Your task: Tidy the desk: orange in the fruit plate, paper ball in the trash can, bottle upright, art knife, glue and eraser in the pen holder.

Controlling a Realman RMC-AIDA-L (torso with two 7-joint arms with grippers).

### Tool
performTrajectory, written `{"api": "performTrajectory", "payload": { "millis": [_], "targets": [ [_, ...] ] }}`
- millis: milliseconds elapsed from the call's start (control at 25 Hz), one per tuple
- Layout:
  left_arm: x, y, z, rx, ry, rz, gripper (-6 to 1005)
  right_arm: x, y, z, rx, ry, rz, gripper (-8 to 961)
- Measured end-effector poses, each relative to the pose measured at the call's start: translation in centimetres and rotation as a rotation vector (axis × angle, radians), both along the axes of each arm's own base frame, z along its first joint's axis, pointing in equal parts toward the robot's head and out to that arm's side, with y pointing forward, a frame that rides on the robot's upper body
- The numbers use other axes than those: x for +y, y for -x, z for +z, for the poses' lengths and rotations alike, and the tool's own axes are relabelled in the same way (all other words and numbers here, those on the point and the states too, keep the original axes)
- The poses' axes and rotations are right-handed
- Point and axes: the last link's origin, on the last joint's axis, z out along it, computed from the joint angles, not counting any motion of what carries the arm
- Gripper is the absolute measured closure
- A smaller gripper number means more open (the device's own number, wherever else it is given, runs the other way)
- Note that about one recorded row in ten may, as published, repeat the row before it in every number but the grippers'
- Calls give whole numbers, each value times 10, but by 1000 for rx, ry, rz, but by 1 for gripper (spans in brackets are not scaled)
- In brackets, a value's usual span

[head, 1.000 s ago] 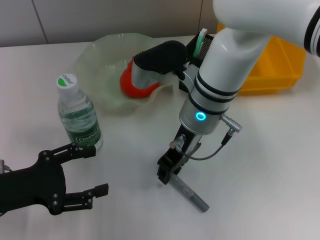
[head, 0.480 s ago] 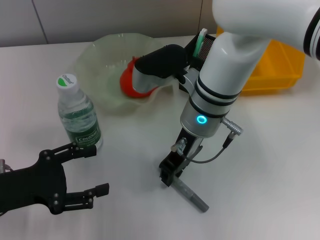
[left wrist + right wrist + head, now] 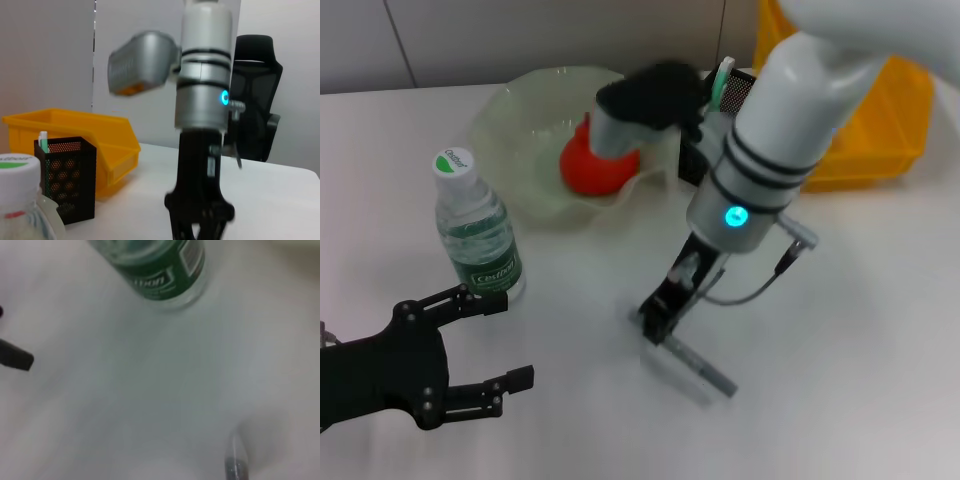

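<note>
I will release the grey art knife with my right gripper in the black mesh pen holder (image 3: pixel 753 102) beside the green-and-white stick.
My right gripper (image 3: pixel 656 322) is shut on one end of the grey art knife (image 3: pixel 698 367), which hangs tilted just above the desk (image 3: pixel 860 330) with its shadow beneath. The knife's tip (image 3: pixel 236 462) also shows in the right wrist view. The bottle (image 3: pixel 476 228) stands upright at the left. The orange (image 3: pixel 592 166) lies in the pale green fruit plate (image 3: pixel 520 110). The black mesh pen holder (image 3: pixel 732 88) is half hidden behind my right arm, beside the yellow trash can (image 3: pixel 885 120). My left gripper (image 3: pixel 505 340) is open at the near left. Paper ball, glue and eraser are out of view.
A green-and-white stick (image 3: pixel 722 76) pokes out of the pen holder. In the left wrist view the right gripper (image 3: pixel 200 222) stands near, with the pen holder (image 3: pixel 65 175) and trash can (image 3: pixel 75 132) beyond. A dark office chair (image 3: pixel 257 100) is behind the desk.
My right arm has risen and shifted slightly right, lifting the art knife off the desk. The left gripper and bottle have stayed put.
</note>
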Motion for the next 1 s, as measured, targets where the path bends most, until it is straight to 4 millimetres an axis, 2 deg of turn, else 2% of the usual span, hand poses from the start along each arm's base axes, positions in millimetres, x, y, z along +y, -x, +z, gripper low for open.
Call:
{"api": "performTrajectory", "payload": {
  "millis": [280,480,600,800,1000],
  "targets": [
    [0,0,1,-6,-9,6,133,16,5,60,29,-173,68,815],
    [1,0,1,-16,-12,14,133,24,11,113,105,-372,210,816],
    [3,-2,1,-40,-22,24,133,29,13,138,152,-483,306,816],
    [5,-2,4,-51,-43,37,133,46,7,158,188,-659,429,817],
    [7,-3,3,-76,-57,57,133,61,-9,157,185,-755,467,818]
  ]
}}
